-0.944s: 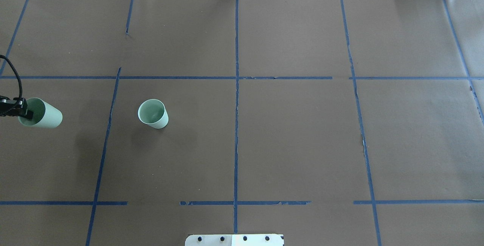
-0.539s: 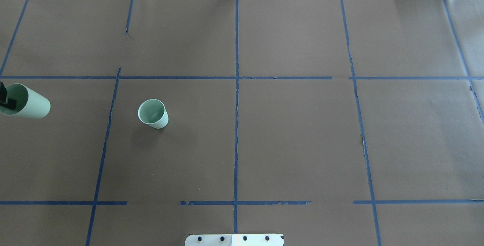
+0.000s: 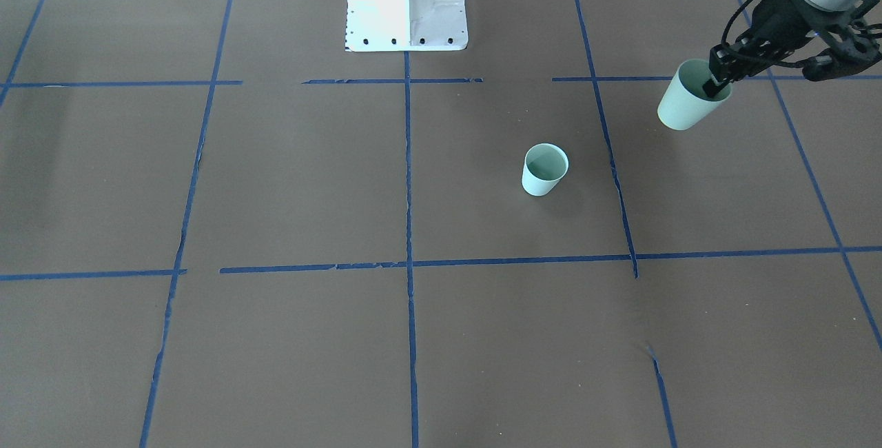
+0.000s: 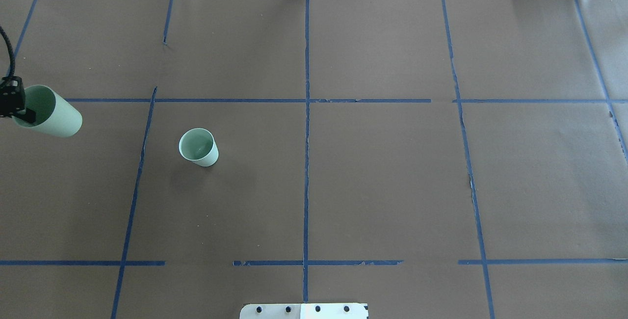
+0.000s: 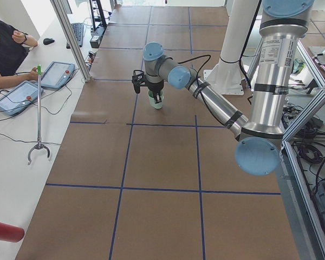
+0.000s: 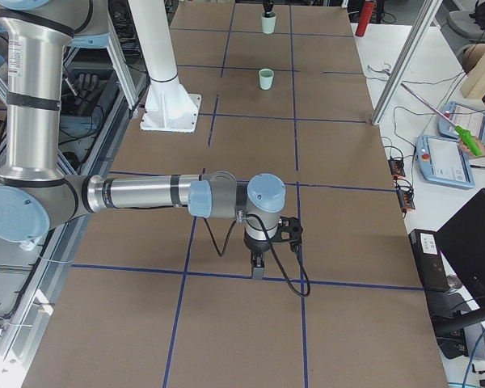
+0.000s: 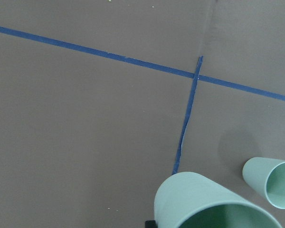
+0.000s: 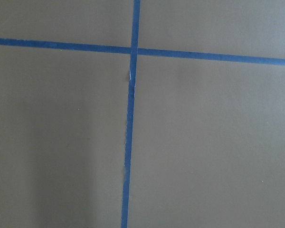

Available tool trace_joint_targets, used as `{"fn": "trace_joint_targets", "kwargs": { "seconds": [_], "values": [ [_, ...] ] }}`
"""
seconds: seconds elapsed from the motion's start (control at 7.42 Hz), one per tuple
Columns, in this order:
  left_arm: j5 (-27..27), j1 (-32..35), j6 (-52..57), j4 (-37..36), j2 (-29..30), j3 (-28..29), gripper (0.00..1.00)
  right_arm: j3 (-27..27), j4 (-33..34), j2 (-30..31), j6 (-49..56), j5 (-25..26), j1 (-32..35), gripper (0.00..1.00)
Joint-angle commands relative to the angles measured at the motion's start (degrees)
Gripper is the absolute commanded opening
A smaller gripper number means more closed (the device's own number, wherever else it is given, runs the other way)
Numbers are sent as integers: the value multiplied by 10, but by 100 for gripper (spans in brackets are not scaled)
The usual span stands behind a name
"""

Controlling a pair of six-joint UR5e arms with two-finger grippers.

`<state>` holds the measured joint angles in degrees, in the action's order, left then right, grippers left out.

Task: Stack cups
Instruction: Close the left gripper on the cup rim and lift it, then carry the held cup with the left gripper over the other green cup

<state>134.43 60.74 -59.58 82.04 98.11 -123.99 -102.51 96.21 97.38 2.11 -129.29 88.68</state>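
Note:
The mint-green cup in my left gripper should be let go inside the other cup (image 3: 546,163) (image 7: 281,185) that stands upright on the brown table.
Two pale mint-green cups. One cup (image 4: 198,147) stands upright on the brown table, left of centre; it also shows in the front view (image 3: 544,169) and at the lower right of the left wrist view (image 7: 270,183). My left gripper (image 4: 24,114) is shut on the rim of the other cup (image 4: 54,115), one finger inside it, and holds it tilted above the table, well left of the standing cup (image 3: 685,107). The held cup fills the bottom of the left wrist view (image 7: 204,204). My right gripper (image 6: 259,265) shows only in the exterior right view, low over the table; I cannot tell if it is open or shut.
Blue tape lines (image 4: 306,113) divide the brown paper-covered table. The robot's white base plate (image 3: 406,3) stands at the robot's side. Operators, tablets (image 5: 57,73) and a grabber stick (image 5: 39,114) are on the white side table beyond the far edge.
My left gripper has lifted the held cup higher and carried it away from the robot's side. The standing cup has not moved.

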Motion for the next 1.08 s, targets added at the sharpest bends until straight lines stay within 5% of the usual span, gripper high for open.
{"fn": "trace_joint_targets", "kwargs": {
  "seconds": [0.0, 0.4, 0.94],
  "values": [
    [-38, -69, -94, -6, 73, 32, 0, 0, -1, 0, 0, 0, 0, 100],
    [-46, -113, -121, -2, 136, 102, 0, 0, -1, 0, 0, 0, 0, 100],
    [-61, -139, -144, 60, 142, 147, 0, 0, -1, 0, -1, 0, 0, 100]
  ]
}}
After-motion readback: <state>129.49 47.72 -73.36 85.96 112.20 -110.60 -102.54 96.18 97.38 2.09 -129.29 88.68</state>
